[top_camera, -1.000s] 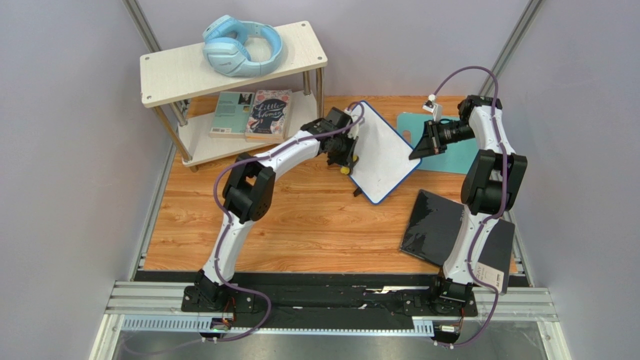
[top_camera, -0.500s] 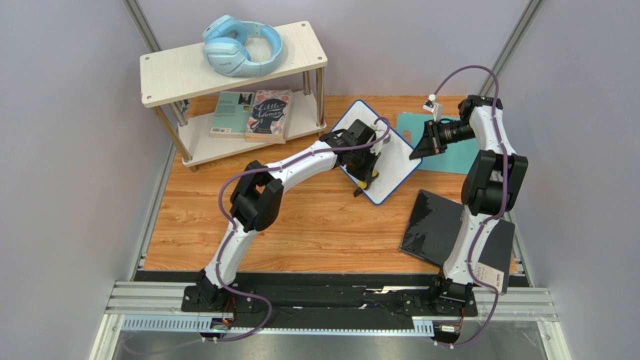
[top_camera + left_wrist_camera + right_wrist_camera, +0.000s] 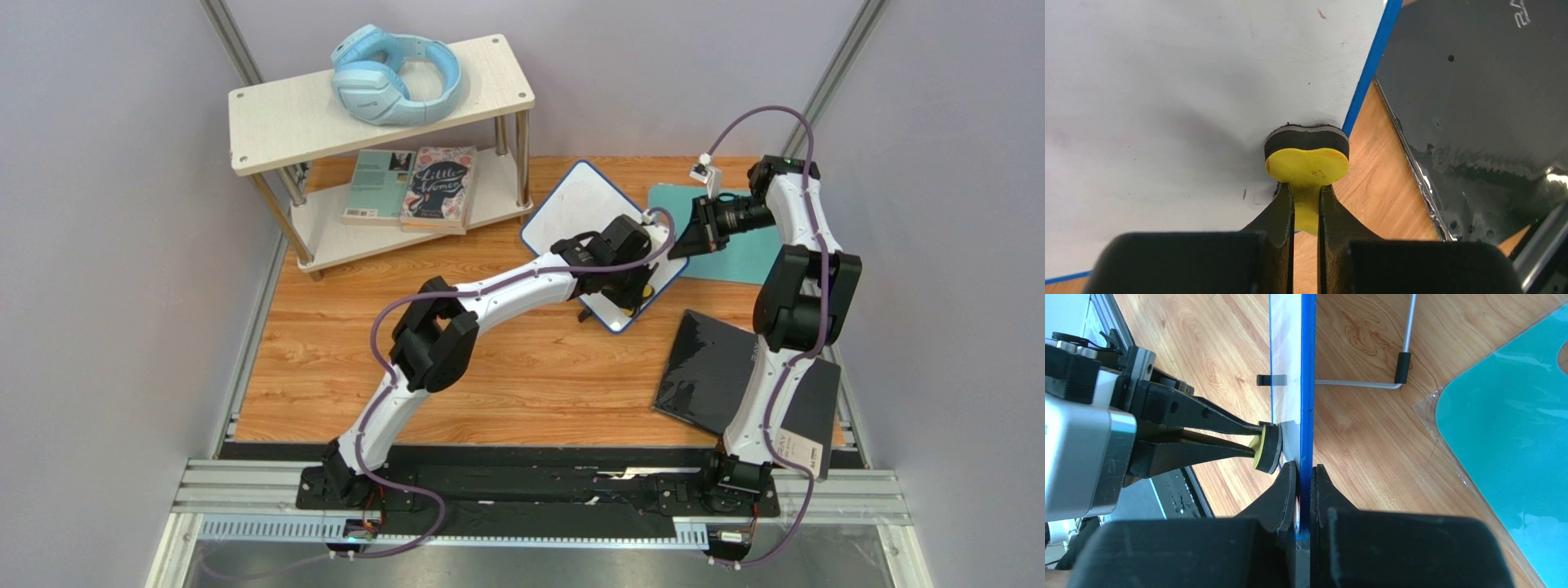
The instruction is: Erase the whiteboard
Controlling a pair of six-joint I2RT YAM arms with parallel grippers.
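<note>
I need to set the yellow eraser down with my left gripper on the bare wood table (image 3: 499,324) between the whiteboard and the shelf's front.
The whiteboard (image 3: 570,211) stands tilted on the wood table, white with a thin blue frame; its face looks nearly clean in the left wrist view (image 3: 1198,86), with only faint specks. My left gripper (image 3: 628,279) is shut on a small yellow eraser (image 3: 1307,166), whose black felt pad (image 3: 1306,133) presses on the board near its right blue edge. My right gripper (image 3: 680,245) is shut on the board's blue edge (image 3: 1308,386) and holds it upright. The eraser (image 3: 1267,447) sits just left of my right gripper's fingers (image 3: 1287,484).
A teal mat (image 3: 748,251) lies behind the board. A glossy black panel (image 3: 711,368) lies at the right front, close to the eraser in the left wrist view (image 3: 1475,92). A two-tier shelf (image 3: 294,110) holds blue headphones (image 3: 393,74) and books (image 3: 411,184). The board's stand foot (image 3: 1401,366) rests on the table.
My left gripper has swept the eraser rightward across the board, from its left edge to its right lower edge. The right gripper has kept its hold on the board's edge.
</note>
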